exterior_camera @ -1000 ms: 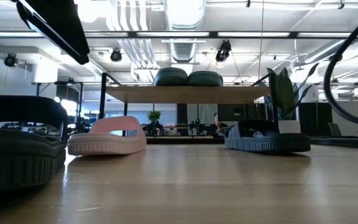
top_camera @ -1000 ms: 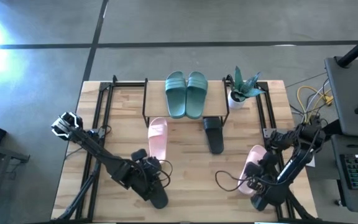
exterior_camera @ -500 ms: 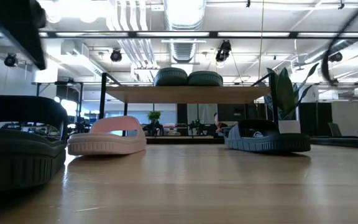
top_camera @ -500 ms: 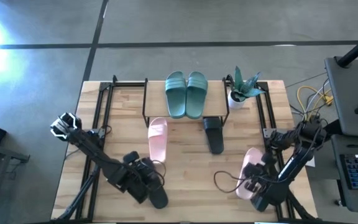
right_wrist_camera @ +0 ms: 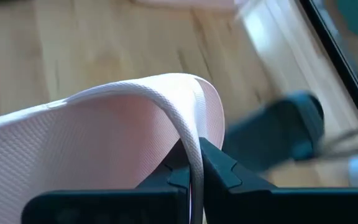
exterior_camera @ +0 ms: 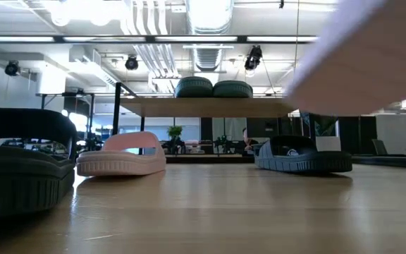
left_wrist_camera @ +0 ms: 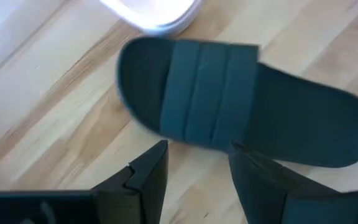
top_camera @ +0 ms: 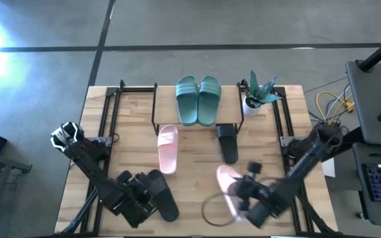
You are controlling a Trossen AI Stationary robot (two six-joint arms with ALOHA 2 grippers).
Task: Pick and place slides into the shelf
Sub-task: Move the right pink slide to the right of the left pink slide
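Note:
The robot's right gripper will place the second pink slide on the bare wood (top_camera: pixel 188 162) next to the other pink slide. The second one still hangs above the table's front middle.
A teal pair of slides (top_camera: pixel 198 99) lies on top of the shelf (top_camera: pixel 230 111). One pink slide (top_camera: pixel 168 149) and one black slide (top_camera: pixel 227 142) lie sole-down on the table in front of the shelf, the black one with its far end under the board. A second black slide (left_wrist_camera: pixel 241 109) lies near the front left. My left gripper (left_wrist_camera: pixel 194 177) stands open just short of it. My right gripper (top_camera: pixel 245 198) is shut on a second pink slide (top_camera: pixel 229 187), which hangs above the front middle of the table. My right gripper pinches a thin curved pink edge (right_wrist_camera: pixel 191 140) of the slide, seemingly its strap, between its two fingers. The slide is lifted clear of the table and shows high and tilted in the low view (exterior_camera: pixel 361 60).
A potted plant (top_camera: pixel 256 96) stands at the far right beside the shelf. A loose cable loop (top_camera: pixel 217 211) hangs from the right arm. Black frame rails run along both table sides. Bare wood lies between the two front slides.
My right gripper has swung from the table's right edge toward the front middle, carrying the pink slide up off the table. My left gripper has drawn back toward the near left corner, off the black slide, which stays lying flat.

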